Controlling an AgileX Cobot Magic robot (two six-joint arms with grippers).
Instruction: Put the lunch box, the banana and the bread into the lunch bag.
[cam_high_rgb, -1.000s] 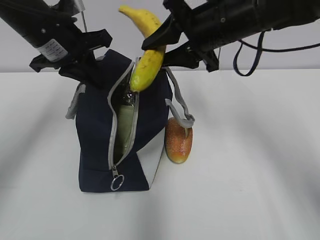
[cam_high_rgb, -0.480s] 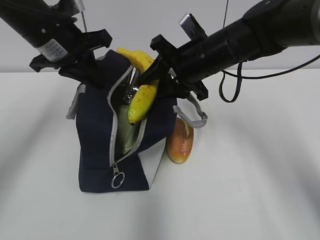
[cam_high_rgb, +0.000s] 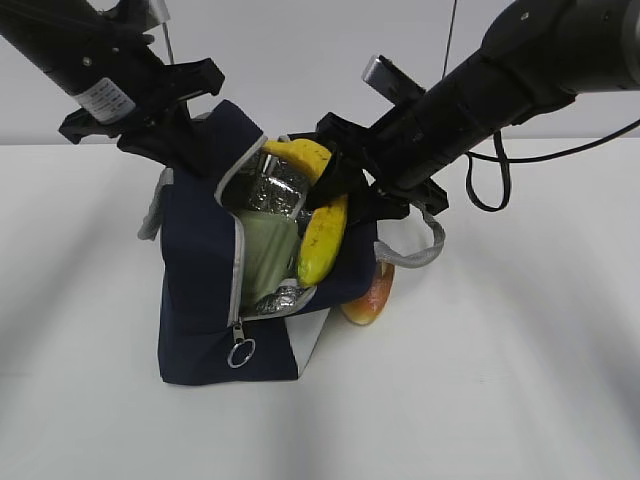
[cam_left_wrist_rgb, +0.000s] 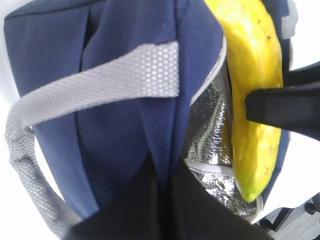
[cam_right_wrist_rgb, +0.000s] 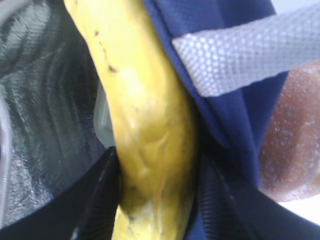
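My right gripper is to release the banana inside the open navy lunch bag. It will set it on the lunch box's sage-green lid (cam_high_rgb: 258, 244) there.
The navy lunch bag (cam_high_rgb: 200, 270) stands on the white table with its zipper open, showing a silver lining (cam_high_rgb: 275, 190). The sage-green lid of the lunch box (cam_high_rgb: 265, 255) shows inside it. My right gripper (cam_high_rgb: 335, 195) is shut on the yellow banana (cam_high_rgb: 322, 235), which hangs half inside the bag's mouth; it also shows in the right wrist view (cam_right_wrist_rgb: 145, 125) and the left wrist view (cam_left_wrist_rgb: 252, 85). My left gripper (cam_high_rgb: 185, 135) is shut on the bag's top edge (cam_left_wrist_rgb: 165, 150) at the back left. The reddish-brown bread (cam_high_rgb: 368, 298) lies on the table against the bag's right side.
A grey webbing handle (cam_high_rgb: 415, 245) loops out under my right arm, another (cam_high_rgb: 152, 215) hangs at the bag's left. The ring pull (cam_high_rgb: 240, 352) sits at the zipper's low end. Bare white table (cam_high_rgb: 500, 380) lies in front and to the right.
My right gripper came down and to the right with the banana, from above the bag into its mouth. The opening is spread wider and the bread is more hidden. The left gripper kept still.
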